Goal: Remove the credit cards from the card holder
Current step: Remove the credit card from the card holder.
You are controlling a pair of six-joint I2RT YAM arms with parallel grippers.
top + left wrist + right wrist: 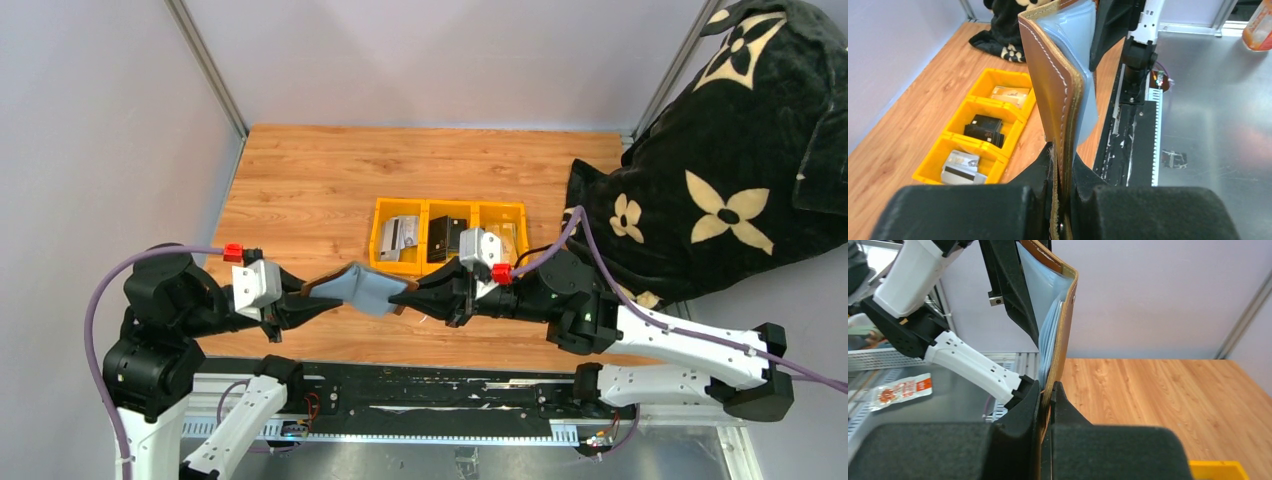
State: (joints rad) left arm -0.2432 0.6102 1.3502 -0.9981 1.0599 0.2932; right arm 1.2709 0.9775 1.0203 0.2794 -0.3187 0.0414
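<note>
The card holder is pinched just by its end edge in my left gripper, so that gripper should open and take the clear sleeves (352,285) deeper in its fingers before my right gripper opens.
The card holder (362,288) is a brown bifold wallet with a light blue inside, held open in the air between both arms above the table's near edge. My left gripper (303,296) is shut on its left flap; the brown outside shows in the left wrist view (1050,95). My right gripper (408,293) is shut on its right flap, seen edge-on in the right wrist view (1060,335). Credit cards lie in the yellow bin: silvery-grey ones (402,238), black ones (446,238) and tan ones (1009,93). I see no card in the wallet's slots.
The yellow three-compartment bin (448,207) sits on the wooden table just behind the wallet. A black blanket with cream flowers (730,160) is heaped at the right. Grey walls enclose the table at the back and left. A metal rail (440,395) runs along the near edge.
</note>
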